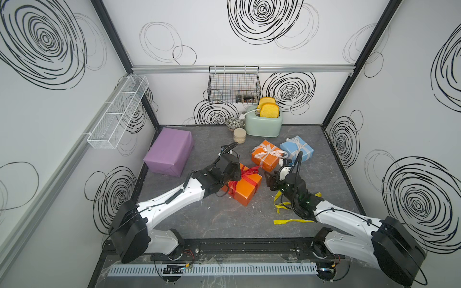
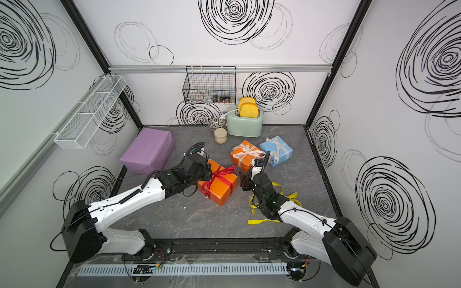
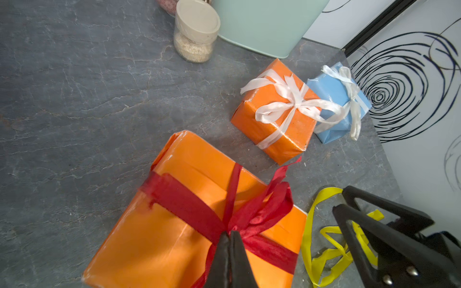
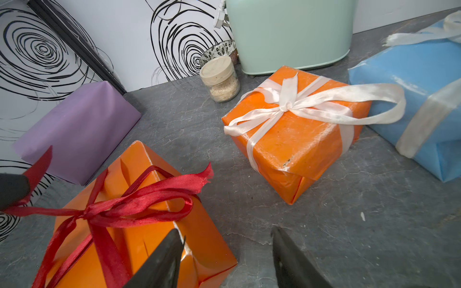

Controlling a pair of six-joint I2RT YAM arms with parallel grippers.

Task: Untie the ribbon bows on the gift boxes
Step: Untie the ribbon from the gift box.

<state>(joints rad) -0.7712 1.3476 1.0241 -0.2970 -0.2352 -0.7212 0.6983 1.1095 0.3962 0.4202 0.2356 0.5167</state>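
Observation:
My left gripper has the red ribbon. It will drop the ribbon on the table [image 1: 207,197] beside the medium orange gift box, toward the lilac box.
The medium orange gift box [image 1: 245,192] lies mid-table with a dark red ribbon bow [image 1: 250,171] tied on top. My left gripper [image 3: 229,233] is shut on the red ribbon away from the bow's knot [image 3: 259,212]. In the right wrist view a red tail runs taut to that gripper at the frame's edge. My right gripper [image 4: 227,232] is open and empty, one finger against the box's corner [image 4: 199,237]. Behind stand an orange cube [image 1: 265,157] and a light-blue cube [image 1: 296,148], both with tied white bows. The lilac box [image 1: 169,152] is bare. A loose yellow ribbon [image 1: 291,220] lies under my right arm.
A mint-green toaster [image 1: 264,122] with toast, a patterned bowl [image 1: 234,122] and a lidded jar [image 1: 239,136] stand at the back wall. A black wire basket [image 1: 234,84] hangs above them, and a white mesh shelf [image 1: 117,112] hangs on the left wall.

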